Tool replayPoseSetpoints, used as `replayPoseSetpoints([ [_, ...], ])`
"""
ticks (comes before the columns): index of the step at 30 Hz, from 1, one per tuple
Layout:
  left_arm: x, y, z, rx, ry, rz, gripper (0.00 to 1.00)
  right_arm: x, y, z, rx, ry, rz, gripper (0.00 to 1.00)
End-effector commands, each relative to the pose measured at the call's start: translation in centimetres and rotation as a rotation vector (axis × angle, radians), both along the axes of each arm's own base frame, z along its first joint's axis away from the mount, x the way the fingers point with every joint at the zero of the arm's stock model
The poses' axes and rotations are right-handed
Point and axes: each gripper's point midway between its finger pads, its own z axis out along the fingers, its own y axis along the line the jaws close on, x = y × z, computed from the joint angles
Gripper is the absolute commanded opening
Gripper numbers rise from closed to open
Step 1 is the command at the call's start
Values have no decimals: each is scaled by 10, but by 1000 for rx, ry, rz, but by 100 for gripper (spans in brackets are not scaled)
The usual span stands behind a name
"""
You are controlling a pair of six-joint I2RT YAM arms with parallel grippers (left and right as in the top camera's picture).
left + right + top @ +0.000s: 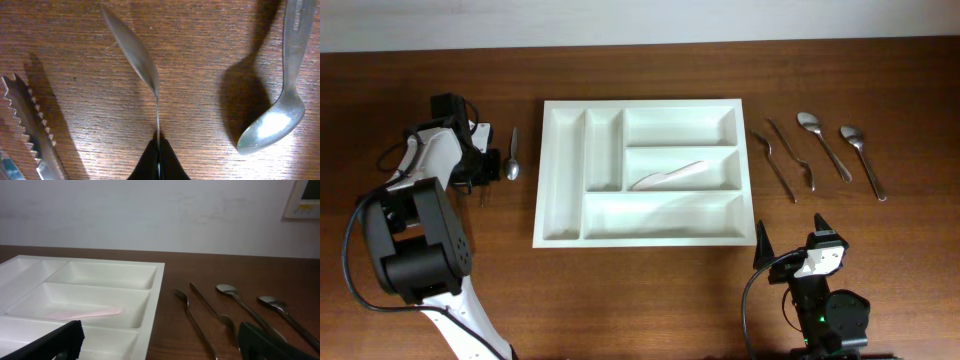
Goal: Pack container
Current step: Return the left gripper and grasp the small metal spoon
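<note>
Next, my left gripper lets go of the metal spoon in the container's narrow lengthwise compartment (596, 162), beside the compartment of the pale pink plastic knife.
The white five-compartment container (640, 103) lies in the middle of the table. A pale pink plastic knife (668, 177) lies in its middle crosswise compartment and also shows in the right wrist view (85, 313). My left gripper (482, 180) is left of the container. In the left wrist view it (159, 152) is shut on the thin stem of a metal utensil (135, 50) seen edge-on. A metal spoon (513, 160) lies beside it (280, 115). My right gripper (790, 232) is open and empty near the container's front right corner (160, 347).
Two forks (782, 165) (798, 160) and two spoons (823, 145) (863, 160) lie on the wood right of the container. They show in the right wrist view too, forks (192, 317) and spoons (240, 302). A serrated utensil (30, 130) lies left of the left gripper.
</note>
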Motion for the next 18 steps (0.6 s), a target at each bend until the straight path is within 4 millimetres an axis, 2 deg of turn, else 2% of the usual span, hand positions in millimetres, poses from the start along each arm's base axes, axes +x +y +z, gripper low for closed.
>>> replayPoseSetpoints([
  [1, 0, -1, -8, -2, 9, -7, 2, 0, -3, -2, 0, -1, -18, 99],
  [7, 13, 2, 7, 5, -27, -7, 2, 0, -3, -2, 0, -1, -17, 99],
  [10, 23, -1, 28, 3, -58, -16, 2, 0, -3, -2, 0, 0, -18, 99],
  [12, 32, -11, 45, -19, -91, -36, 2, 0, -3, -2, 0, 0, -17, 99],
  [13, 36, -19, 54, -40, -110, -47, 2, 0, -3, -2, 0, -1, -18, 99],
  [14, 44, -35, 70, -86, -146, -41, 2, 0, -3, -2, 0, -1, -17, 98],
  [18, 57, -84, 102, -240, -218, 12, 2, 0, -3, -2, 0, -1, -18, 99],
])
